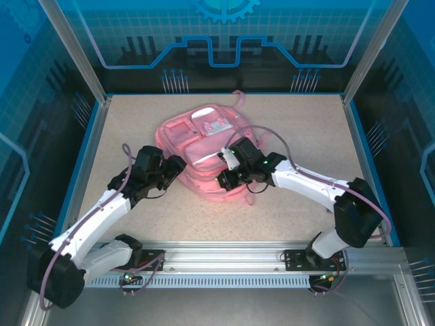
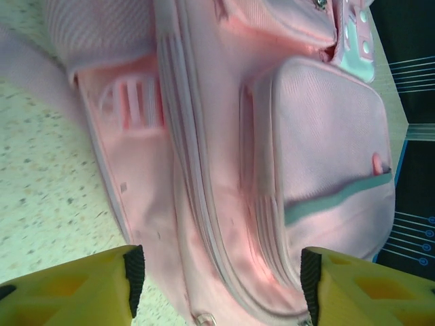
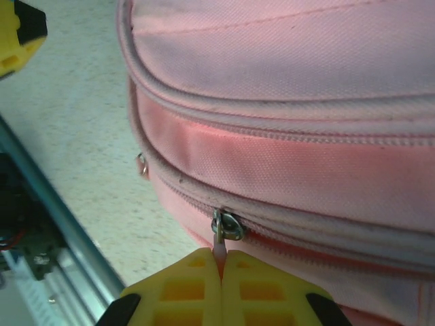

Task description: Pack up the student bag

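The robot's right gripper holds the zip's pull tab while the bag lies loose, so the left gripper should grip the zip seam (image 2: 207,224) and hold the bag still.
The student bag (image 1: 183,139), soft and pink, lies flat in the middle of the table. My right gripper (image 1: 223,180) is at its near edge. In the right wrist view the yellow fingers (image 3: 221,261) are shut on the pale pink pull tab of a metal zip slider (image 3: 228,226) on the bag's side (image 3: 285,156). My left gripper (image 1: 178,166) is at the bag's left side. Seen from the left wrist, it (image 2: 221,282) stands open above the bag's zip seams (image 2: 204,204), with nothing between its black pads (image 2: 134,275).
A second metal zip ring (image 3: 142,165) hangs at the bag's corner. The aluminium rail (image 1: 224,255) runs along the near edge behind both grippers. Speckled table (image 1: 312,136) lies bare to the right and left of the bag, bounded by blue edging and dark walls.
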Motion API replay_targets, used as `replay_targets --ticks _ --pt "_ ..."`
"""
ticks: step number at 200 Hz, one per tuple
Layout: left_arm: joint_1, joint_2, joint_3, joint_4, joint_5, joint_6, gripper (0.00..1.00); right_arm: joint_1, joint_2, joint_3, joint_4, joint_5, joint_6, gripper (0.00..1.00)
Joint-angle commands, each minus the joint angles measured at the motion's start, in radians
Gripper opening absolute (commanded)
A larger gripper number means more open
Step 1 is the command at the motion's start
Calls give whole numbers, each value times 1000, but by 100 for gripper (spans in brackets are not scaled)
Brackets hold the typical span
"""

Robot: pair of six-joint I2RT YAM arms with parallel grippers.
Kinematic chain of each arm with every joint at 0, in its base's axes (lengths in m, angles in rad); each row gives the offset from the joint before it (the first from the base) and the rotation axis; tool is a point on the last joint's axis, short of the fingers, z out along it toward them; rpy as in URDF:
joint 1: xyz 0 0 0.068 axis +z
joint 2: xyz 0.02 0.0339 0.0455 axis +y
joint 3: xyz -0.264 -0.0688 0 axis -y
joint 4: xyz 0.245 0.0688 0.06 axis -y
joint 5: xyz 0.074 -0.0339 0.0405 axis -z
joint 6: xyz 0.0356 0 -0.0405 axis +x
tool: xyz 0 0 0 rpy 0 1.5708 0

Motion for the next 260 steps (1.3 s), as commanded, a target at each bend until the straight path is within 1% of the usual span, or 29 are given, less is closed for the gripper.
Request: replay_targets --ticks 1,31,47,65,82,105,140,207,227,260 --pt "2 -74 -21 -139 -25 -18 66 40 61 90 133 -118 58 0" --pt "1 -140 -80 -91 20 -112 66 82 145 170 144 -120 73 0" --pt "1 -146 -111 -27 56 -160 63 98 173 197 138 -116 77 0" --pt "-1 -139 -153 86 111 -235 60 110 178 205 135 -102 80 0" --pt "-1 -132 -179 155 126 -282 59 113 173 199 135 -98 85 0" --pt "-1 -114 -177 173 111 -283 56 115 162 182 138 -97 85 0" --pt "-7 -67 -174 216 123 -287 50 116 150 161 145 -96 91 0" --pt "-32 -16 -171 216 82 -280 40 118 141 154 124 -74 87 0" --pt "-34 -10 -185 244 63 -290 38 127 138 159 96 -56 65 0" --pt "-35 10 -189 287 40 -305 37 147 136 175 20 10 17 0"
